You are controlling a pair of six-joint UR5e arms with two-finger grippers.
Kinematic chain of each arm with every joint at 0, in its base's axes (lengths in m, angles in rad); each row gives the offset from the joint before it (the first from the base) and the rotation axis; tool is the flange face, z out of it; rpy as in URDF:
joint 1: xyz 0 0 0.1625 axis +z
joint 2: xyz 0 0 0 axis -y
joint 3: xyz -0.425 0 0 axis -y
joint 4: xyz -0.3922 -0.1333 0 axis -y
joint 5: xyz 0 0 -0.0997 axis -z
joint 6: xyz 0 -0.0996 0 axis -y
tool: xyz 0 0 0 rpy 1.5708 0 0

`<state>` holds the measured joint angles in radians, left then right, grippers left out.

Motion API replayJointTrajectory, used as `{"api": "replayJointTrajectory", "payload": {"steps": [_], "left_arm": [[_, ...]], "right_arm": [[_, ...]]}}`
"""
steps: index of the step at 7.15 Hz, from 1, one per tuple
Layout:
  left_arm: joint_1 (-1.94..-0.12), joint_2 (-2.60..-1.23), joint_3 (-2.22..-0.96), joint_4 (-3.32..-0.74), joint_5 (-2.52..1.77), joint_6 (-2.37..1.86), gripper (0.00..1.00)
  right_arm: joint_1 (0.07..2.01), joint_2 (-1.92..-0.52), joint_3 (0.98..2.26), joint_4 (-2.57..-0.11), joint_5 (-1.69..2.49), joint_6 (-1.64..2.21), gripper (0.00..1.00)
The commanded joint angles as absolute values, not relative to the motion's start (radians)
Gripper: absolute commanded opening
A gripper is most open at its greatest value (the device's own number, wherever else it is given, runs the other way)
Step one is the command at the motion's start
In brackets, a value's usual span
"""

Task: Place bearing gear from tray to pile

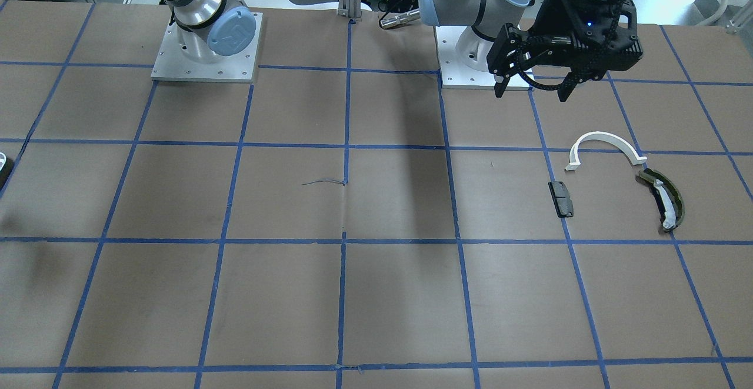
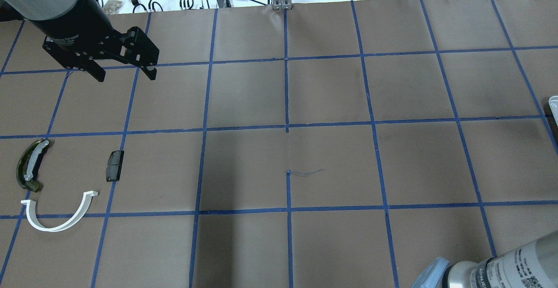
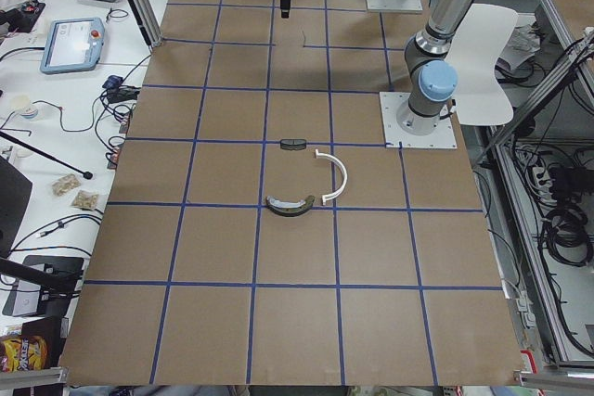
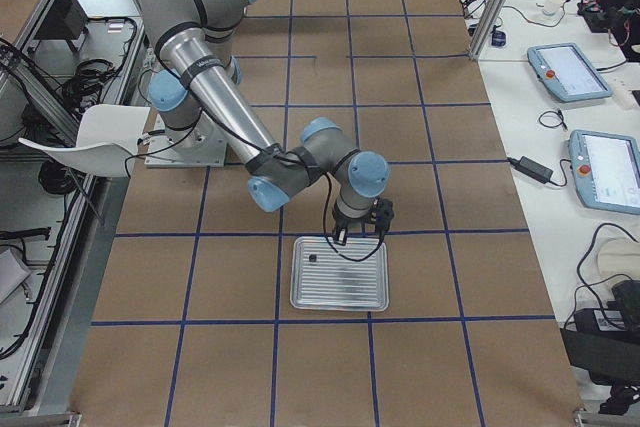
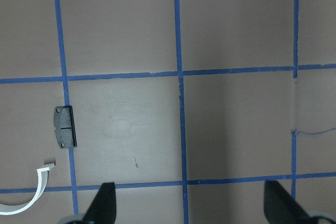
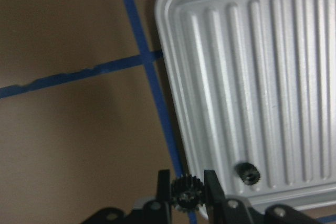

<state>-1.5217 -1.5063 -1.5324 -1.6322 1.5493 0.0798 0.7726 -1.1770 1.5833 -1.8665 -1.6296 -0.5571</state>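
Observation:
The robot's right gripper should release the black gear, now held above the silver tray's near corner, on the table [image 1: 360, 209] next to the gap in the middle blue tape line.
My right gripper [image 6: 186, 182] is shut on a small black toothed gear [image 6: 185, 195] and holds it above the near corner of the ribbed silver tray [image 6: 294, 77]. A second small dark round part [image 6: 247, 173] lies in the tray. In the exterior right view this gripper [image 4: 360, 225] hovers over the tray [image 4: 345, 292]. The pile lies at the table's other end: a white half-ring [image 2: 52, 228], an olive curved piece with a white strip [image 2: 28, 166] and a dark grey block [image 2: 114, 166]. My left gripper [image 2: 126, 73] is open and empty, raised beyond the pile.
Brown table with a blue tape grid [image 2: 287, 127]. Both arm bases [image 1: 206, 53] stand along the robot's side of the table. Only a sliver of the tray [image 2: 553, 105] shows at the overhead view's right edge. Cables and tablets lie on the side bench [image 4: 570, 77].

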Motion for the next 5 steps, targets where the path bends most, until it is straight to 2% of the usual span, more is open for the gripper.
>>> {"api": "replayJointTrajectory", "payload": {"steps": [1,5], "left_arm": [[-1.522,-1.506,-1.532,-1.632,1.549,0.08,1.0],[-1.522,-1.506,-1.532,-1.632,1.551,0.08,1.0]], "right_arm": [[1.016,-1.27,1.595,-1.758,-1.557,-0.229,0.0],[1.514,-1.289,1.653,-1.826,-1.474,0.371,0.0]]}}
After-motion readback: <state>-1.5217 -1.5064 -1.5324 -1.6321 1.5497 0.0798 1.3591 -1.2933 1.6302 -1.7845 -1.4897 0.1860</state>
